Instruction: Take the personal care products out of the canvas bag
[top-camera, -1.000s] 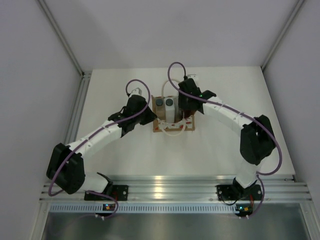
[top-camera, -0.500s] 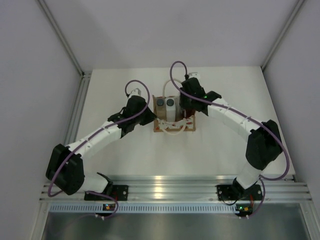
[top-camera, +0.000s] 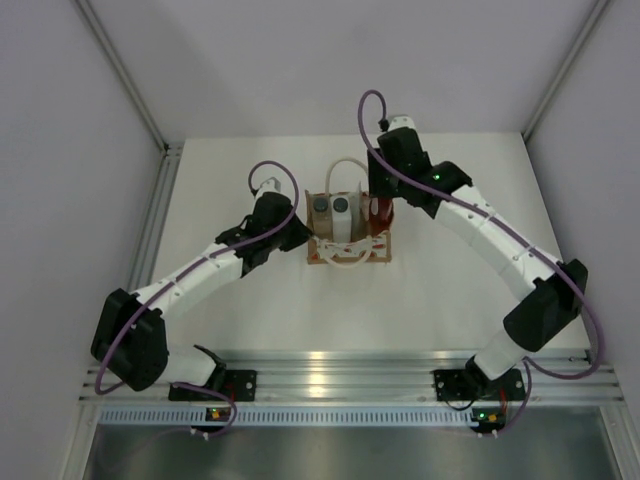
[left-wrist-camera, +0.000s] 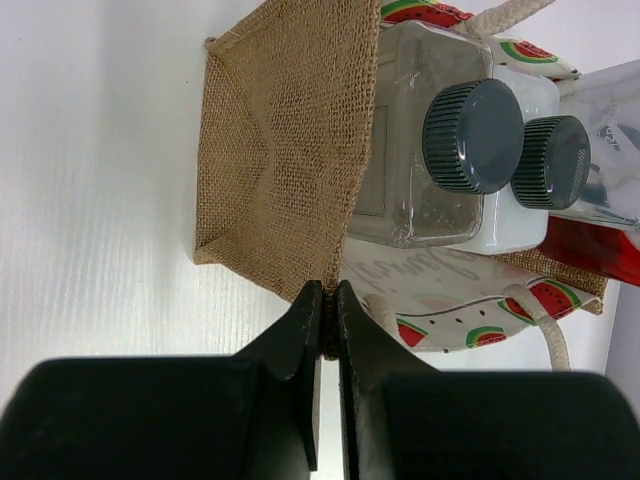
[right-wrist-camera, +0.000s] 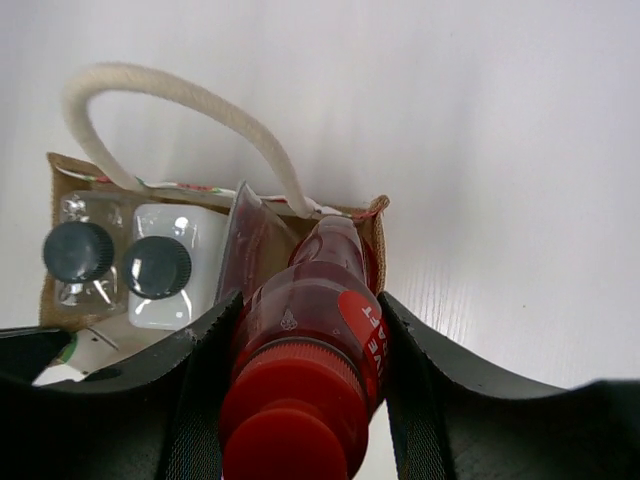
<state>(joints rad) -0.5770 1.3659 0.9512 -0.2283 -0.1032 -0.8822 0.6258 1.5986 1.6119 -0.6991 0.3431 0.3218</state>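
Observation:
My right gripper has the slim red bottle to place. It will stand the bottle on the bare white table (top-camera: 438, 255) beside the canvas bag's clear-pouch end.
The canvas bag (top-camera: 345, 235) stands mid-table, tan burlap with a watermelon pattern and cream rope handles (right-wrist-camera: 175, 100). A clear bottle and a white one with dark grey caps (left-wrist-camera: 475, 135) stand inside it, also seen in the right wrist view (right-wrist-camera: 130, 265). My left gripper (left-wrist-camera: 328, 300) is shut on the bag's burlap edge (left-wrist-camera: 290, 150) at its left side. My right gripper (right-wrist-camera: 305, 330) is shut on the slim red bottle (right-wrist-camera: 320, 330) and holds it raised over the bag's right end (top-camera: 380, 210). The pale tube is mostly hidden.
A clear plastic pouch (right-wrist-camera: 250, 250) sits in the bag beside the red bottle. White table (top-camera: 450, 290) all around, grey walls at the sides, an aluminium rail (top-camera: 340, 375) at the near edge.
My right gripper has risen and moved back-right with the red bottle, lifting it out of the bag. The left gripper keeps its hold on the bag edge.

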